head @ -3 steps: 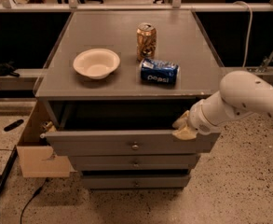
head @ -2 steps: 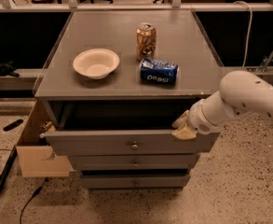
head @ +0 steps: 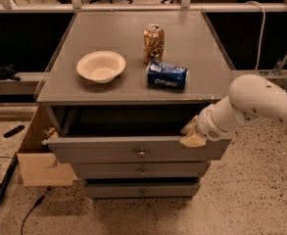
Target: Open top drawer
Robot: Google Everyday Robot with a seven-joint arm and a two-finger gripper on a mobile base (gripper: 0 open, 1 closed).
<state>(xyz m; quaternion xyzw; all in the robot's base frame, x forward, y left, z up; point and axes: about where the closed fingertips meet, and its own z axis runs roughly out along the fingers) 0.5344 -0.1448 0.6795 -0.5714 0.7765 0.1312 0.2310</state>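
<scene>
My gripper's fingers are high at the rim of the partly open drawer, so I should open them, grip lower over the drawer front [head: 187, 152] and pull the drawer further out.
The top drawer [head: 108, 152] of the grey cabinet is pulled out, its dark inside showing under the cabinet top. Its flat grey front has a small round metal knob [head: 141, 153] at the centre. My gripper [head: 192, 133] is at the right end of the drawer front's upper edge, on the end of the white arm [head: 258, 106] that comes in from the right. Its pale fingers rest at the drawer's rim.
On the cabinet top [head: 192, 48] stand a white bowl [head: 101, 66], an upright brown can [head: 153, 43] and a blue Pepsi can [head: 167, 74] on its side. Two narrower drawers [head: 140, 171] sit below. A cardboard box [head: 37, 153] stands at the left on the speckled floor.
</scene>
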